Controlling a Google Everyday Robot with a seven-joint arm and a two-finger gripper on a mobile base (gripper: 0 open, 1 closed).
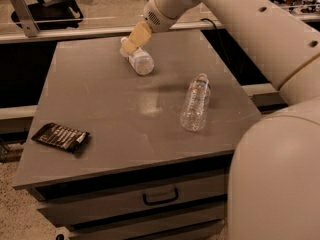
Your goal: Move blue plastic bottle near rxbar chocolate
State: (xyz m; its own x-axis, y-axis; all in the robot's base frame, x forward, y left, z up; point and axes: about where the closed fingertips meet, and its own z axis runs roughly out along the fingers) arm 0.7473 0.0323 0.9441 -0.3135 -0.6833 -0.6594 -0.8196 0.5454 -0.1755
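Observation:
My gripper closes next around the middle of the blue plastic bottle point(137, 56), between both ends.
The blue plastic bottle point(140, 60) lies on its side at the far middle of the grey table point(110, 109), with its white and pale-blue label facing up. My gripper point(132, 42) is right over the far end of this bottle, reaching in from the upper right, and it hides that end. I cannot tell whether it touches the bottle. The rxbar chocolate point(61, 136), a flat dark bar with white lettering, lies near the table's front left corner, far from the bottle.
A clear ribbed bottle with a red-marked label point(196, 103) lies on the right half of the table. My large white arm point(260, 29) spans the upper right, and its body fills the lower right. A drawer with a handle point(160, 198) is below the tabletop.

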